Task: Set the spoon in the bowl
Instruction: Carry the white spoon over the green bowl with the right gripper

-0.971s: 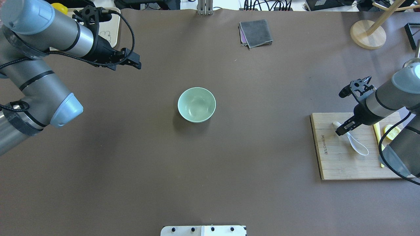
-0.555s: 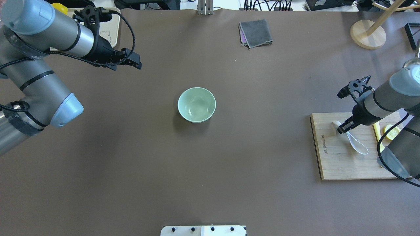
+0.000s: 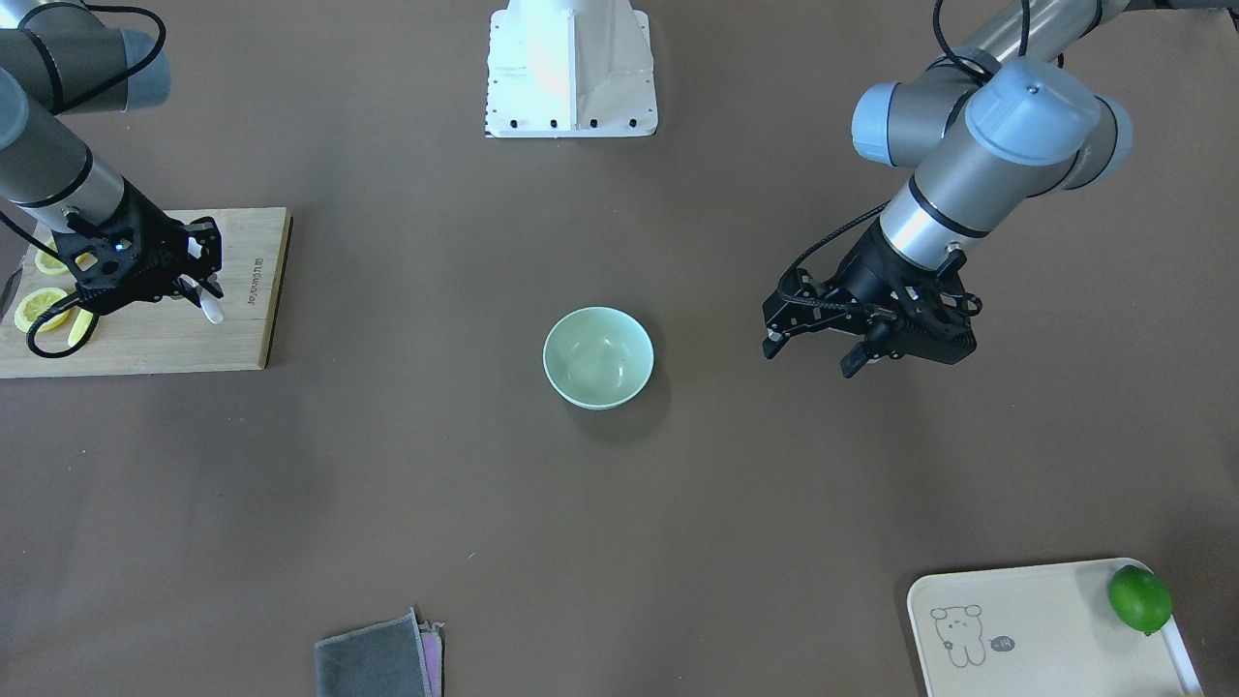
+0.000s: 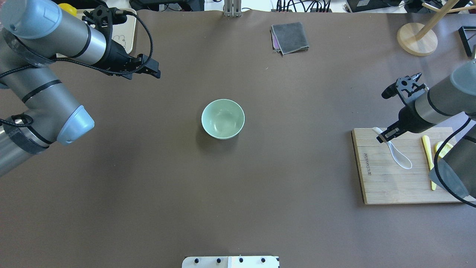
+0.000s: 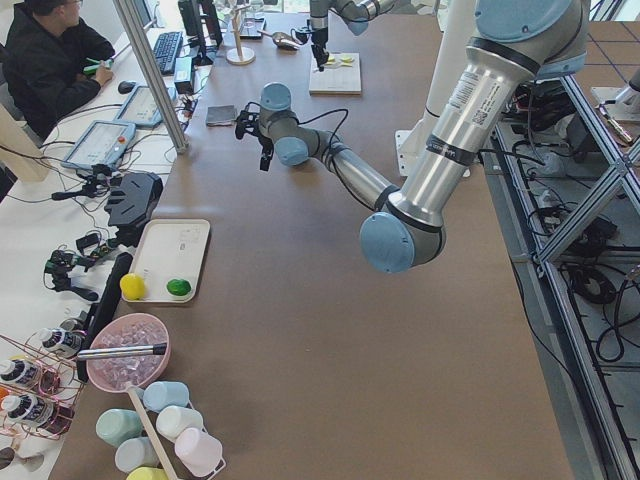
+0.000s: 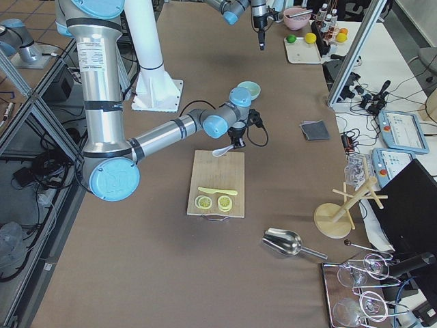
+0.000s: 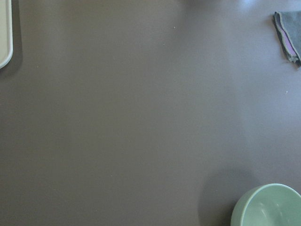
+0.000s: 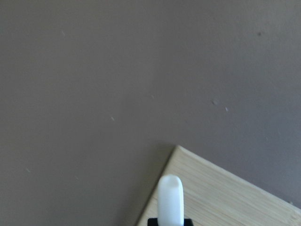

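Next, I release the white spoon, which hangs over the wooden board now, with my right gripper inside the mint-green bowl (image 3: 600, 384), its handle over the bowl's rim toward the grey cloth.
The white spoon (image 4: 396, 152) hangs tilted over the wooden board (image 4: 383, 186), handle end up and scoop lower. My right gripper (image 4: 384, 136) is shut on its handle near the tip. The handle tip shows in the right wrist view (image 8: 170, 197) above the board's corner (image 8: 225, 197), and in the front view (image 3: 210, 310). The mint-green bowl (image 4: 223, 119) stands empty in the middle of the table, far to the left of the spoon. My left gripper (image 4: 152, 70) is open and empty, hovering left of and beyond the bowl (image 7: 268, 207).
A yellow knife (image 4: 427, 156) and lemon slices (image 4: 444, 149) lie on the board. A folded grey cloth (image 4: 290, 37) is at the far side. A cream tray (image 3: 1026, 629) holds a lime (image 3: 1140, 598). A wooden stand (image 4: 416, 39) is far right.
My right gripper has risen with the spoon, lifting it off the board and shifting it slightly toward the far left. The left arm and the bowl have not moved.
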Motion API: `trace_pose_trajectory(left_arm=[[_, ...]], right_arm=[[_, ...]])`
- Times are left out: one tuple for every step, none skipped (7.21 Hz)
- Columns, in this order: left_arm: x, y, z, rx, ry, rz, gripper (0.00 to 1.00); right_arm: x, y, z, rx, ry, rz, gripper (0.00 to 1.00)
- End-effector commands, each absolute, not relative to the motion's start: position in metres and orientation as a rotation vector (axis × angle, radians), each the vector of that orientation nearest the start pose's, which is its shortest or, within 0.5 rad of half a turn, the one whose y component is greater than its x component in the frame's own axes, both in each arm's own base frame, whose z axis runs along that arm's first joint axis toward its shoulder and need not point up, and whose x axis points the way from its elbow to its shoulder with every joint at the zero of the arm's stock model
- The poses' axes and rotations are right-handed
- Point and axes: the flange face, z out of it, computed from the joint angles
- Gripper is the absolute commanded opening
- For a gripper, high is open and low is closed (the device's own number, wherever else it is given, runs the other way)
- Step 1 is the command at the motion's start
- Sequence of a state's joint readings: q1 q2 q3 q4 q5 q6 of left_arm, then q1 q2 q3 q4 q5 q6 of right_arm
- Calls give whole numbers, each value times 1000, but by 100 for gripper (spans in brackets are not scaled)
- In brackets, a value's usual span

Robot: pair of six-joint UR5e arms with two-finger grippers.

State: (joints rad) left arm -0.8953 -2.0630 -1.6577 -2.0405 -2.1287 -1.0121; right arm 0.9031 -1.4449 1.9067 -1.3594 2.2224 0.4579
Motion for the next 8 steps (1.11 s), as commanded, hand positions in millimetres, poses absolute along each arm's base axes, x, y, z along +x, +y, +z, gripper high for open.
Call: trace_pose_trajectory(left_arm=[[334,-561,292,296,1082,-21,99],[306,-567,312,343,1043,11,99],[258,-571,359,404,965,71,99],[195,-578,404,460,880,104,99],[149,-580,430,474,840,97,99],[115,-574,457,453,813,34,99],[81,-568,477,452,788,-14,99],[65,-563,491,446,773,-40,99]], right_arm=[[-303,-501,292,197,-984,-182,0],[-328,-528,251,182,-1016,-102,0],[-366,-546,216,171,-1021,-10,0],[-407,-552,180,185,-1014,90,0],[-442,-543,159,214,-999,119,0],[-474,-526,149,227,-992,145,0],[-511,-516,144,269,-1015,190,0],[-538,-509,154,311,-1027,187,0]])
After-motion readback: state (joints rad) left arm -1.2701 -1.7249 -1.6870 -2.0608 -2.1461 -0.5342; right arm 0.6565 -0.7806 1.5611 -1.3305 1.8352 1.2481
